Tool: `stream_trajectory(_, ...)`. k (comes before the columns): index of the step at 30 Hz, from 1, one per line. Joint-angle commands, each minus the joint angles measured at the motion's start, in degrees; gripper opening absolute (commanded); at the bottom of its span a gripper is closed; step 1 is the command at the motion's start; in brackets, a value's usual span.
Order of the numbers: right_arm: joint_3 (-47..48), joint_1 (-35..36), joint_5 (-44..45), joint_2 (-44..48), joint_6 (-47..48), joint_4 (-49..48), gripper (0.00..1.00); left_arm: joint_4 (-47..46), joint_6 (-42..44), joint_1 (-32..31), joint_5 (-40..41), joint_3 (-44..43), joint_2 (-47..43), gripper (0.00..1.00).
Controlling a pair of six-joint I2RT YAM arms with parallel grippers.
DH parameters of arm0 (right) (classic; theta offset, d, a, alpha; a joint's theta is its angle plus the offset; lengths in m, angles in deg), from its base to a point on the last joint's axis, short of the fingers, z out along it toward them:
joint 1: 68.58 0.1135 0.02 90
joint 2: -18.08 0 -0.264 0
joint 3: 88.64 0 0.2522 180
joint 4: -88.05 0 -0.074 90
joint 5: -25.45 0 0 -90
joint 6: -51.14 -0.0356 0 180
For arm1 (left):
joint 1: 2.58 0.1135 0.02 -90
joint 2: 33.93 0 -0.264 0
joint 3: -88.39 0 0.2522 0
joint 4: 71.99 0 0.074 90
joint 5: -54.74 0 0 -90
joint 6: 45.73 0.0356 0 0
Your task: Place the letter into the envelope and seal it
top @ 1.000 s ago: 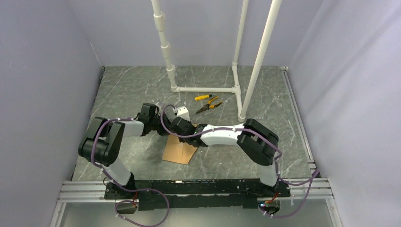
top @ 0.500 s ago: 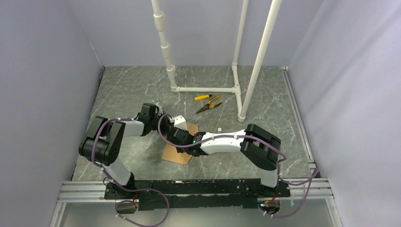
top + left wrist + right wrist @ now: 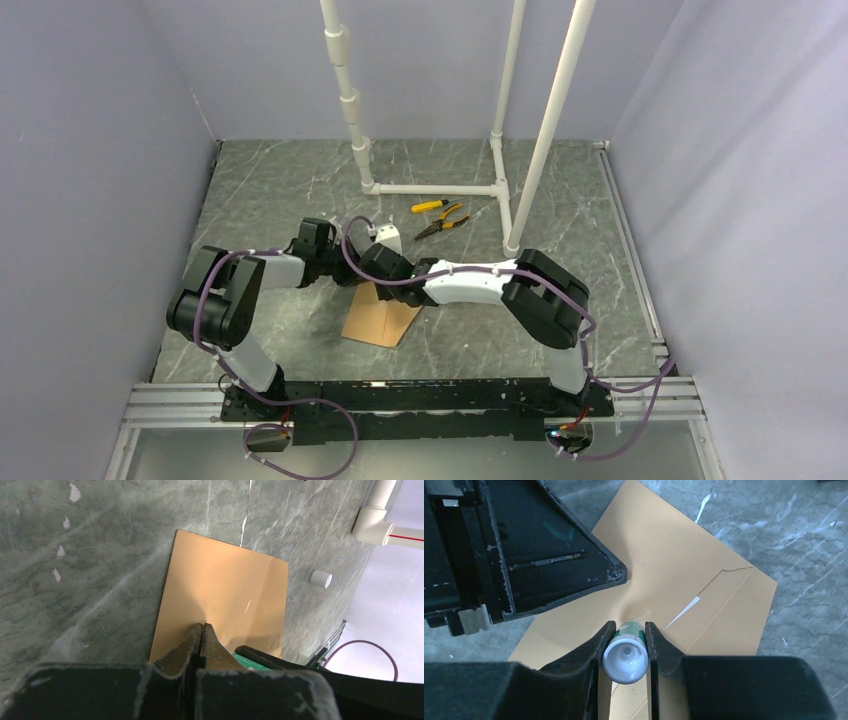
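Next, I set the glue stick down with my right gripper on the table (image 3: 435,243), next to the nose of the yellow-handled pliers.
The kraft-brown envelope (image 3: 376,322) lies flat on the marble table, with a fold seam showing near one end (image 3: 220,585) (image 3: 684,575). My left gripper (image 3: 202,626) is shut with nothing between its fingers, and its tip rests on the envelope's paper. Its dark fingers (image 3: 574,565) also show in the right wrist view. My right gripper (image 3: 625,630) is shut on a white and green glue stick (image 3: 625,656), whose far end points down at the envelope just beside the left tip. Both grippers meet over the envelope's far end (image 3: 372,268). The letter is hidden.
A small white cap (image 3: 320,578) stands on the table past the envelope. Yellow-handled pliers (image 3: 443,223) and another yellow tool (image 3: 430,206) lie further back. A white pipe frame (image 3: 440,188) rises behind them. Grey walls close in both sides.
Half a second ago the right arm had swung toward the near side over the envelope; it is now back at the envelope's far end. The left arm has not moved.
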Motion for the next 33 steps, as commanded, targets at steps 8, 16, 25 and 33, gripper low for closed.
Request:
stream_trajectory(8,-2.1,6.7,-1.8,0.5,-2.3,6.5,0.00,10.6,3.8,-0.5,10.5,3.8,5.0,0.02)
stream_trajectory(16,-2.8,5.5,-1.0,0.8,-7.3,10.9,0.00,10.1,3.3,-0.5,9.9,3.9,5.3,0.02)
stream_trajectory(25,0.2,0.2,1.5,-2.8,-3.8,8.4,0.00,11.4,4.0,-0.5,10.4,3.3,4.2,0.02)
stream_trajectory(33,2.4,0.6,0.2,-3.5,-3.4,7.1,0.00,11.7,4.1,-0.4,10.4,3.0,4.2,0.02)
